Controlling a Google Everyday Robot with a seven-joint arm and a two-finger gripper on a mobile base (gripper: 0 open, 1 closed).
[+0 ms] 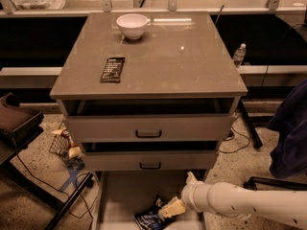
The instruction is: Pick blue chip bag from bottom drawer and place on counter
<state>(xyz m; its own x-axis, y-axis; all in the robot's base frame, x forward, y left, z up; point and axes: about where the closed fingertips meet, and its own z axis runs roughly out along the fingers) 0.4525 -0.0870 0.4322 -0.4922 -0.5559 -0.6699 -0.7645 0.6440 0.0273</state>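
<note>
Next, I close my gripper on the blue chip bag in the open bottom drawer, grabbing the bag's end (165,220) nearest my arm.
The blue chip bag (149,218) lies crinkled on the pale floor of the open bottom drawer (120,200), near the frame's lower edge. My gripper (169,210) reaches in from the right on a white arm and sits right at the bag's right edge, touching or just above it. The counter (163,61) is the grey-brown top of the cabinet, above the two drawers with black handles.
A white bowl (132,25) and a flat black bar wrapper (112,69) lie on the counter. A water bottle (239,55) stands behind at right. A dark chair (19,123) and cables are at left, a dark blue shape (290,133) at right.
</note>
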